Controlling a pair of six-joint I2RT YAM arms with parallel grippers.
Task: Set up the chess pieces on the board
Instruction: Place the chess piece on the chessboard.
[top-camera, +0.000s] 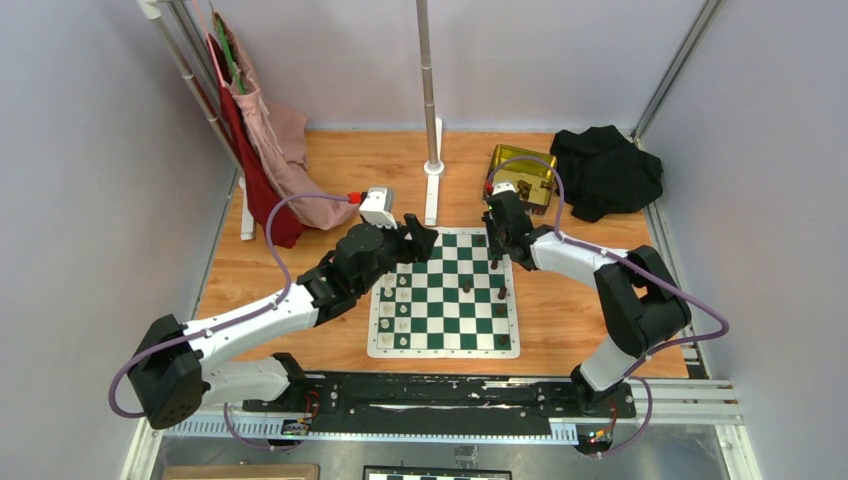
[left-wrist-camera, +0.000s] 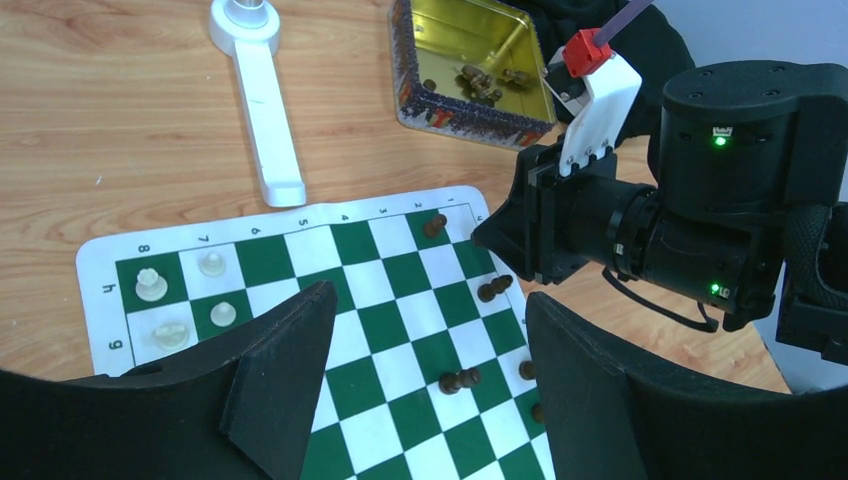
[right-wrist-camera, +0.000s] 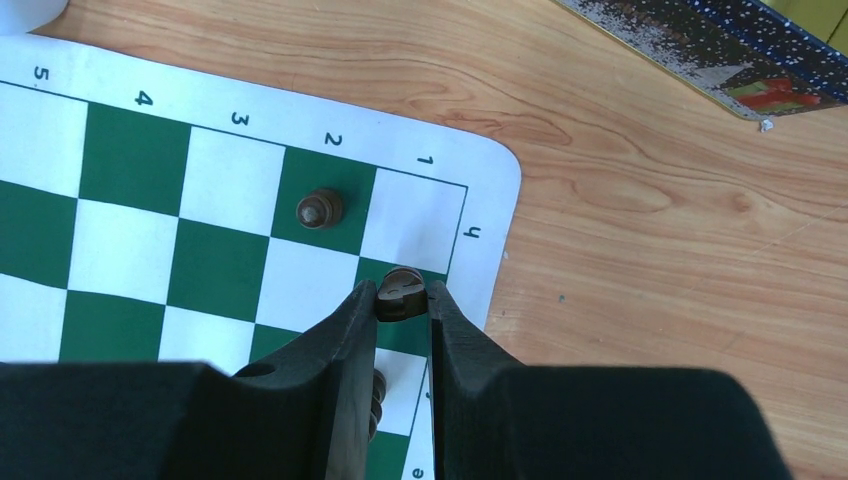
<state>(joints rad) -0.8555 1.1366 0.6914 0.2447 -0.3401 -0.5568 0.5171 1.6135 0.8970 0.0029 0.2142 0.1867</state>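
Observation:
My right gripper is holding the dark brown chess piece. It will let go of it on the green square just before the far white corner square (top-camera: 493, 254) (right-wrist-camera: 400, 305).
The green and white board (top-camera: 443, 340) lies in the middle of the table. My right gripper (right-wrist-camera: 401, 297) is shut on a dark brown chess piece (right-wrist-camera: 400, 293) over the green square near the board's far right corner (right-wrist-camera: 480, 190). A dark pawn (right-wrist-camera: 319, 208) stands one file over. Several dark pieces (left-wrist-camera: 459, 380) stand along the board's right side. My left gripper (left-wrist-camera: 430, 350) hovers open and empty above the board's far half (left-wrist-camera: 380, 300); in the top view it is at the far left corner (top-camera: 418, 236). More dark pieces lie in the gold tin (left-wrist-camera: 478, 82).
Cream-white pieces (left-wrist-camera: 151, 285) stand along the board's left side. The gold tin (top-camera: 521, 173) sits behind the board, a black cloth (top-camera: 606, 170) to its right. A white pole base (left-wrist-camera: 262, 100) lies behind the board. Pink and red cloth (top-camera: 262, 150) hangs at the far left.

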